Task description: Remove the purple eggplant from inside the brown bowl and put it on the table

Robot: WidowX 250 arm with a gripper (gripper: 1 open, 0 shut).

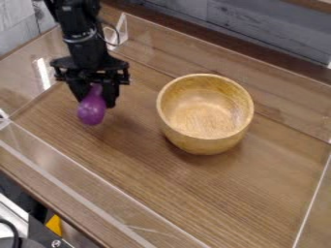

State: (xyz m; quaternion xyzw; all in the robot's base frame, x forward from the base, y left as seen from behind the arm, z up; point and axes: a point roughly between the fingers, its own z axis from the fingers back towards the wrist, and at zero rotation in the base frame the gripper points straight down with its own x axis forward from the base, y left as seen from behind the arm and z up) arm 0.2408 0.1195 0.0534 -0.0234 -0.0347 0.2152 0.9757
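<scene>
Next, my gripper lets go of the purple eggplant on the table (103, 124) between the brown bowl and the clear wall.
The purple eggplant (92, 109) hangs fat end down in my gripper (92, 94), which is shut on its upper end and points straight down. Its lower end is at or just above the table (142, 174); I cannot tell whether it touches. The brown bowl (204, 113) stands to the right of the gripper, well apart from it, upright, with nothing inside.
Clear acrylic walls (33, 77) run along the table's left, front and back edges. The gripper is near the left wall. A wood-plank backdrop (258, 24) lies behind the table.
</scene>
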